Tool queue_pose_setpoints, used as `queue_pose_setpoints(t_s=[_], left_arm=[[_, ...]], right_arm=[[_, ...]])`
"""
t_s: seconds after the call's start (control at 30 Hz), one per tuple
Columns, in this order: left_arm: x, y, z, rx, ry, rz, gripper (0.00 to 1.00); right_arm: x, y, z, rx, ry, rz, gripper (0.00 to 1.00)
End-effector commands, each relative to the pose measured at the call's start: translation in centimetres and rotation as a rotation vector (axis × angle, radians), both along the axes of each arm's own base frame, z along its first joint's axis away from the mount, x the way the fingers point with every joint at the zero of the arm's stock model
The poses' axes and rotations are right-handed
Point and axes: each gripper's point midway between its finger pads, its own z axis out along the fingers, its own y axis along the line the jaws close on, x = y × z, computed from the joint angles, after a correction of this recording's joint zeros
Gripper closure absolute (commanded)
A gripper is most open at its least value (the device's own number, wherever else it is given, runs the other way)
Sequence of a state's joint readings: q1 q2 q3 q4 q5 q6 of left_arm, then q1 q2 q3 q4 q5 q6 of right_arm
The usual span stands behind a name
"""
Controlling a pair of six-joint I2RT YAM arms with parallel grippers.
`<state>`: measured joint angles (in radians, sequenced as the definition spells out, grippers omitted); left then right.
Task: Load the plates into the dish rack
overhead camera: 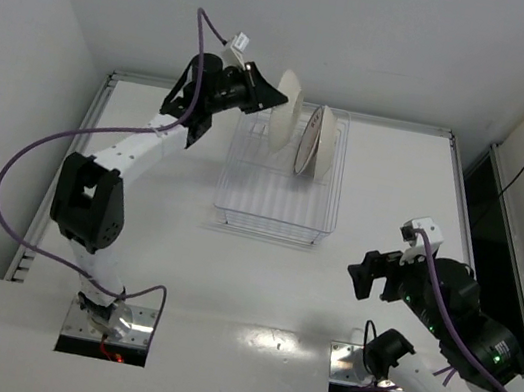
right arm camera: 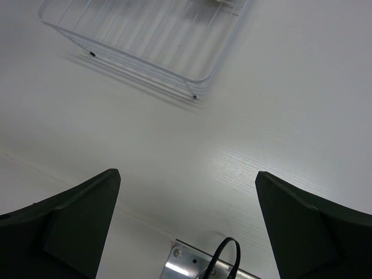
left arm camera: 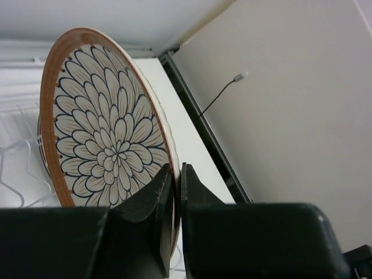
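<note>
Next, my left gripper lets go of the petal-patterned plate on edge in the dish rack (overhead camera: 294, 145), close next to the upright plates.
My left gripper (overhead camera: 271, 98) is shut on the rim of a plate (overhead camera: 288, 99) and holds it on edge above the far left part of the dish rack (overhead camera: 267, 225). In the left wrist view this plate (left arm camera: 104, 139) has an orange rim and a petal pattern, and the jaws (left arm camera: 177, 192) pinch its lower edge. Two more plates (overhead camera: 312, 140) stand upright side by side in the rack's far right part. My right gripper (overhead camera: 370, 273) is open and empty, high over the table near right of the rack (right arm camera: 145, 46).
The rack's white wires (left arm camera: 17, 168) show below the held plate. The table's right edge has a dark rail (overhead camera: 474, 203) beside the wall. A metal mounting bracket with a cable (right arm camera: 200, 264) lies under my right gripper (right arm camera: 187, 175).
</note>
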<state>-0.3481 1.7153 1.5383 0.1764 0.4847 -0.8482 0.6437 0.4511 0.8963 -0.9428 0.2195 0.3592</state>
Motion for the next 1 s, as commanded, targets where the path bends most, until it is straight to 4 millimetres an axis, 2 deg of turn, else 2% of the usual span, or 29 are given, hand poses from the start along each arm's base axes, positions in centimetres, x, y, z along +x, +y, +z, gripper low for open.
queue_pose_setpoints(t_s=[0.0, 0.13, 0.4, 0.6, 0.9, 0.97], left_arm=[[-2.8, -1.0, 10.7, -0.238, -0.329, -0.122, 1.00], [-1.0, -2.9, 8.3, -0.245, -0.286, -0.144, 1.00], [0.9, -4.2, 5.6, -0.260, -0.249, -0.158, 1.00], [1.6, -4.8, 4.4, -0.266, -0.223, -0.148, 1.00], [2.7, -4.4, 3.4, -0.240, -0.211, -0.086, 1.00], [3.1, -4.3, 2.1, -0.224, -0.187, -0.066, 1.00]], right_arm=[[0.3, 0.6, 0.7, 0.038, -0.035, 0.012, 0.00], [0.3, 0.8, 0.9, 0.047, -0.039, 0.020, 0.00], [0.3, 0.9, 0.5, 0.044, -0.029, 0.028, 0.00], [0.4, 1.0, 0.3, 0.039, -0.022, 0.028, 0.00], [0.4, 1.0, 0.3, 0.039, -0.022, 0.028, 0.00], [0.3, 1.1, 0.3, 0.042, -0.019, 0.036, 0.00]])
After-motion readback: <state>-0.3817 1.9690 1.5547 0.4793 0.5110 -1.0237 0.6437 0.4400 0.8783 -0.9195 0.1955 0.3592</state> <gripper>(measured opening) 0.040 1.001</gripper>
